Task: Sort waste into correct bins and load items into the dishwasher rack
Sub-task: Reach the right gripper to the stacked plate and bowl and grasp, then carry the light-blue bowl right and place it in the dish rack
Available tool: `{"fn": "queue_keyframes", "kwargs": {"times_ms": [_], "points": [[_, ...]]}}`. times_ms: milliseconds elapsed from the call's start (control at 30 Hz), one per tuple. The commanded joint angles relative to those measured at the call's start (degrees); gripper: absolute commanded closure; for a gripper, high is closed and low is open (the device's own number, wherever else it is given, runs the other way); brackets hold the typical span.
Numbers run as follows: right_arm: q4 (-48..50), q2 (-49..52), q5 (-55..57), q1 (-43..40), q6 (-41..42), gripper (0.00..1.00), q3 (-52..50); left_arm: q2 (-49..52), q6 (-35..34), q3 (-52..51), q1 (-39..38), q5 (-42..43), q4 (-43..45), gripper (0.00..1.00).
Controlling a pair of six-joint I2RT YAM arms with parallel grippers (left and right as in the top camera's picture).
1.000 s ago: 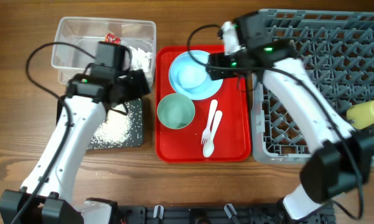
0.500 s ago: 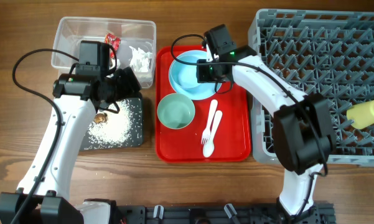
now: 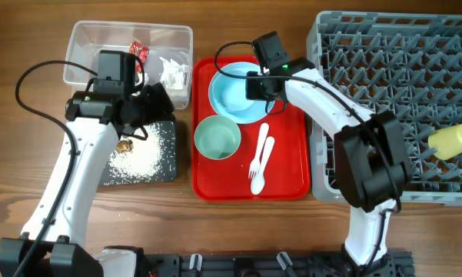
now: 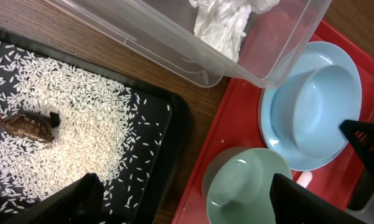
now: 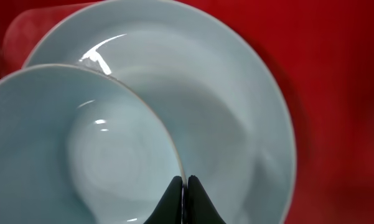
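Observation:
The robot's right gripper should set the light blue bowl down in the far part of the grey rack (image 3: 441,65), beyond the yellow cup.
My right gripper (image 5: 185,180) is shut on the rim of the light blue bowl (image 5: 81,143), which stands in the light blue plate (image 5: 236,124) on the red tray (image 3: 284,181). My left gripper (image 4: 187,202) hangs open above the gap between the black tray (image 4: 174,124) and the pale green bowl (image 4: 246,186), holding nothing. Rice crumbs (image 4: 81,137) and a brown lump (image 4: 26,123) lie in the black tray. The clear tub (image 3: 84,35) holds the tissue (image 3: 171,69) and the red wrapper (image 3: 139,49). Fork and spoon (image 3: 259,158) lie on the red tray. The yellow cup (image 3: 452,141) lies in the grey rack (image 3: 400,77).
The rack fills the right side of the table, close against the red tray. The tub and the black tray sit just left of the red tray. Both arms reach in from the near edge, the right one crossing over the tray's right rim.
The right arm swung left from the rack's edge to the blue bowl and its jaws closed on the rim. The left arm drew back a little, then stayed still.

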Motion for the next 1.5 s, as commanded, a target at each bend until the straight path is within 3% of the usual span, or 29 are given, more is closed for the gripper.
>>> {"fn": "queue_keyframes", "kwargs": {"times_ms": [0,233,400,567,733,1000,1200,1367,1467], "points": [[-0.5,-5.3,3.0,-2.9,-5.3,0.96,0.8,-1.1,-0.8,0.5,0.2,0.5,-0.2,0.13],[0.1,-20.0,17.4,-7.6,-14.6,0.96,0.8,-1.1,-0.8,0.5,0.2,0.5,-0.2,0.13],[5.1,-29.2,24.7,-13.2,-27.5,0.96,0.8,-1.1,-0.8,0.5,0.2,0.5,0.0,0.13],[10.5,-31.5,31.5,-19.5,-40.1,0.96,0.8,-1.1,-0.8,0.5,0.2,0.5,0.0,0.13],[16.3,-29.8,38.4,-26.3,-55.0,0.96,0.8,-1.1,-0.8,0.5,0.2,0.5,0.0,0.13],[27.6,-22.4,46.0,-34.8,-69.6,0.96,0.8,-1.1,-0.8,0.5,0.2,0.5,0.0,0.13],[44.1,-11.6,61.1,-38.9,-77.9,0.96,0.8,-1.1,-0.8,0.5,0.2,0.5,0.0,0.14],[53.3,-5.3,65.3,-40.7,-83.3,0.96,0.8,-1.1,-0.8,0.5,0.2,0.5,0.0,0.14],[53.9,-2.5,65.2,-41.0,-83.8,0.96,0.8,-1.1,-0.8,0.5,0.2,0.5,0.0,0.14]]}}
